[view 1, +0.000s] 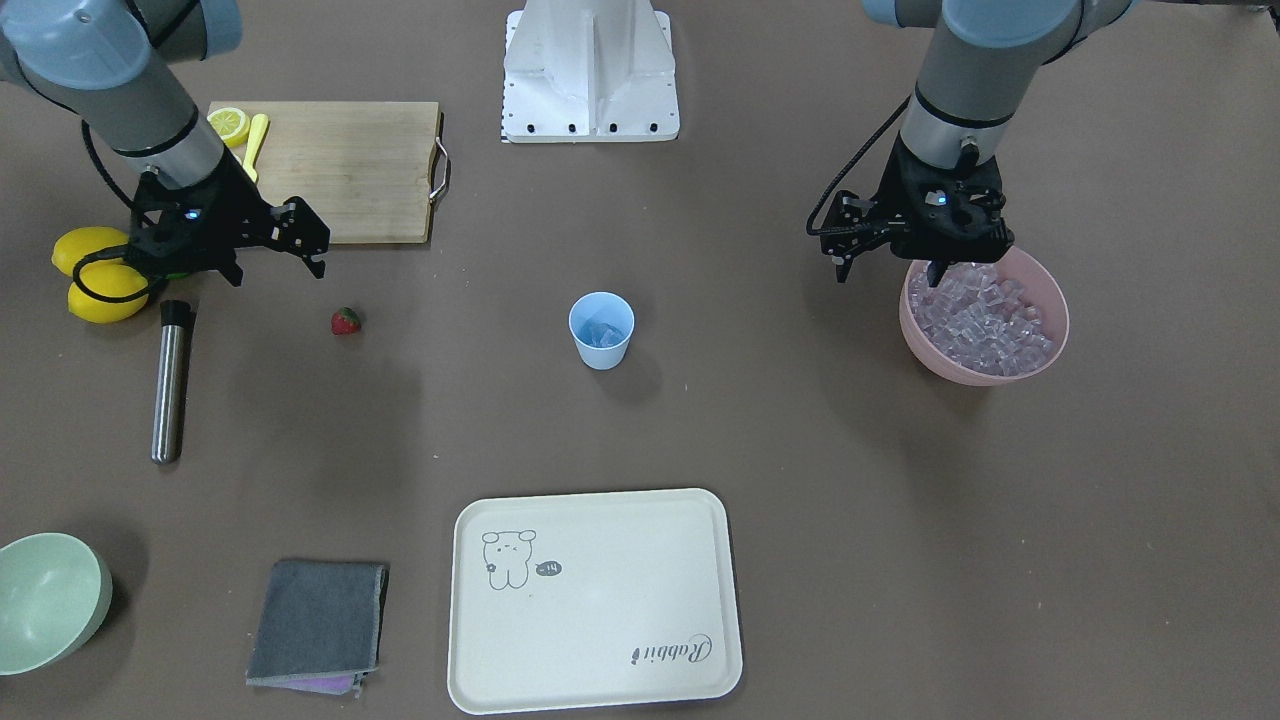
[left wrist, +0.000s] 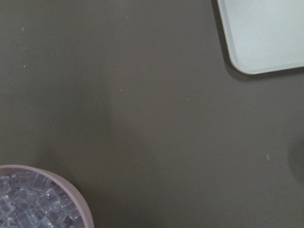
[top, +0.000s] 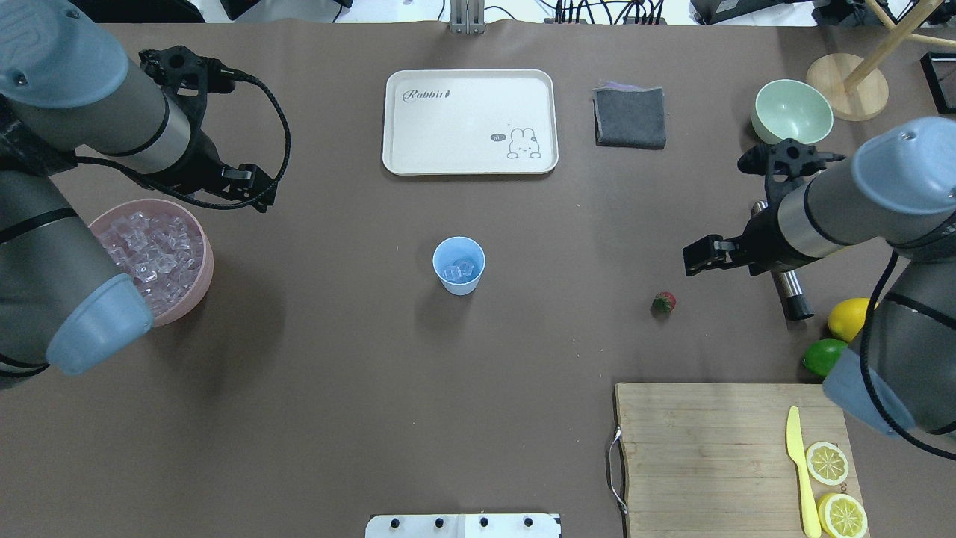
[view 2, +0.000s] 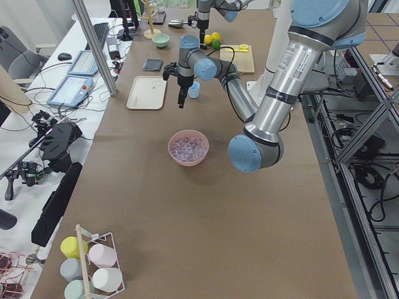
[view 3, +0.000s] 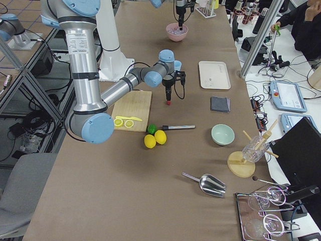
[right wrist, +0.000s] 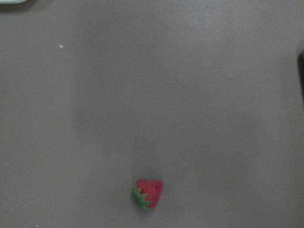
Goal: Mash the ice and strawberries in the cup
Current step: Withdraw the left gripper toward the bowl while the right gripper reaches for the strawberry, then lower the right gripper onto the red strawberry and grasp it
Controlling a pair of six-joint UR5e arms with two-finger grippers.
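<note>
The red body (view 1: 345, 324) (right wrist: 151, 191) of the strawberry is near the cutting board. I should close my right gripper on it next, because the strawberry belongs in the pale-blue cup.
The pale-blue cup (view 1: 601, 345) (top: 458, 278) stands upright mid-table with a few ice cubes (top: 458, 269) inside. Most ice (view 1: 980, 315) (top: 149, 246) fills the pink bowl (view 1: 1055, 345) (top: 203, 280). The strawberry (view 1: 346, 321) (top: 663, 302) lies on the table; it also shows low in the right wrist view (right wrist: 148, 193). My left gripper (view 1: 887, 270) (top: 254, 196) hangs open and empty beside the bowl's rim. My right gripper (view 1: 278, 268) (top: 700, 258) is open and empty, above the table just beside the strawberry. Neither wrist view shows fingers.
A steel muddler (view 1: 172, 380) and two lemons (view 1: 95, 275) lie near the right gripper. A cutting board (view 1: 340, 170) carries two lemon slices and a yellow knife. A white tray (view 1: 595, 600), grey cloth (view 1: 315, 620) and pale-green bowl (view 1: 45, 600) sit at the far side.
</note>
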